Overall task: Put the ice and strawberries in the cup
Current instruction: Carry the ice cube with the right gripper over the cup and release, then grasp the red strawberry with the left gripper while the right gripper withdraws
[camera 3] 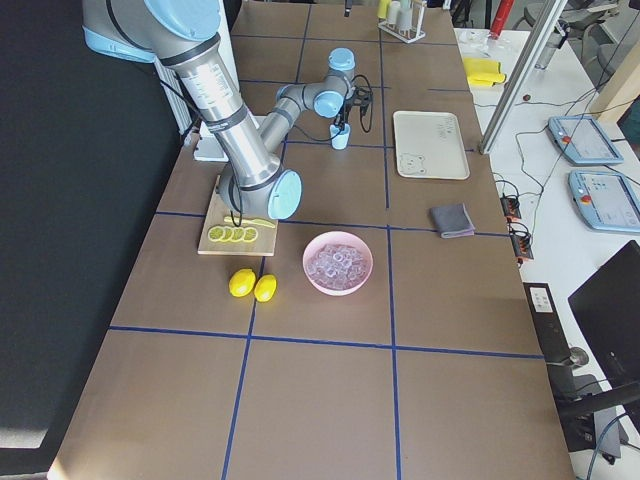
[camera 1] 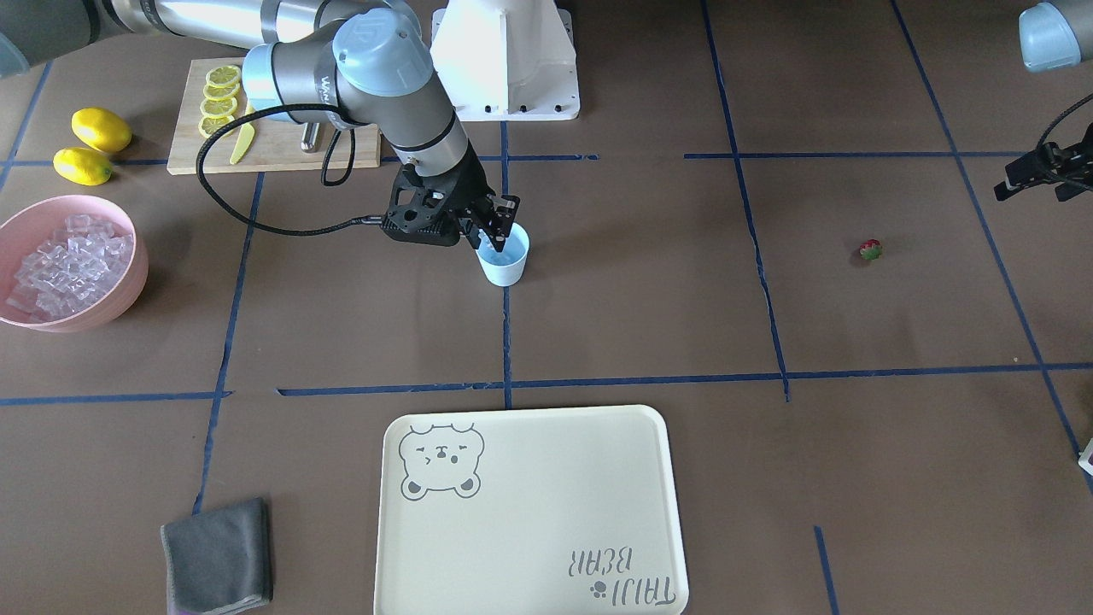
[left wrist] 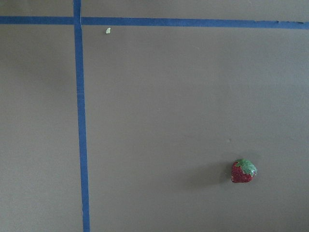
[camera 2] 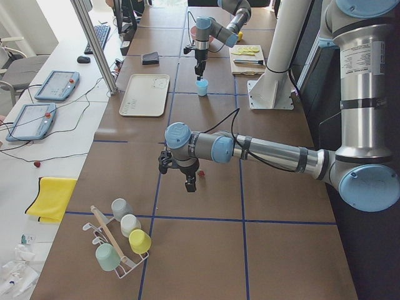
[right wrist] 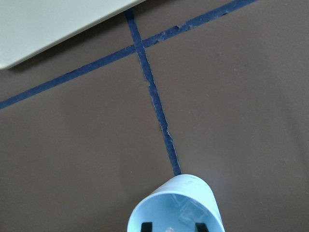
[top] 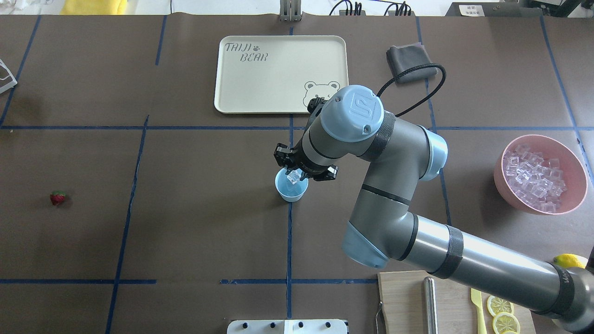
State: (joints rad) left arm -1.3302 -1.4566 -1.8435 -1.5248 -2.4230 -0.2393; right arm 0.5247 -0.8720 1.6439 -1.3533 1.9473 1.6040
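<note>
Next, I should move my left gripper to the strawberry lying alone on the table and close it around its red body (camera 1: pixel 869 247) (left wrist: pixel 239 174), beside the green leaves.
The pale blue cup (camera 1: pixel 505 266) (top: pixel 291 191) stands near the table's middle on a blue tape line. My right gripper (camera 1: pixel 495 235) (top: pixel 293 176) reaches down into its mouth, shut on a clear ice cube (top: pixel 293 176) held at rim height. The right wrist view shows the cup (right wrist: pixel 193 186) with both fingertips inside it. More ice (camera 1: pixel 68 265) fills the pink bowl (camera 1: pixel 111 312). The strawberry (camera 1: pixel 870 249) (top: pixel 58 197) (left wrist: pixel 243 171) lies alone on the table. My left gripper (camera 1: pixel 1035 190) hovers near it, open and empty.
A cream tray (camera 1: pixel 529 512) and a grey cloth (camera 1: pixel 218 568) lie on the operators' side. A cutting board (camera 1: pixel 273 141) with lemon slices and two lemons (camera 1: pixel 101 128) sit near the right arm's base. A cup rack (camera 2: pixel 119 244) stands at the table's left end.
</note>
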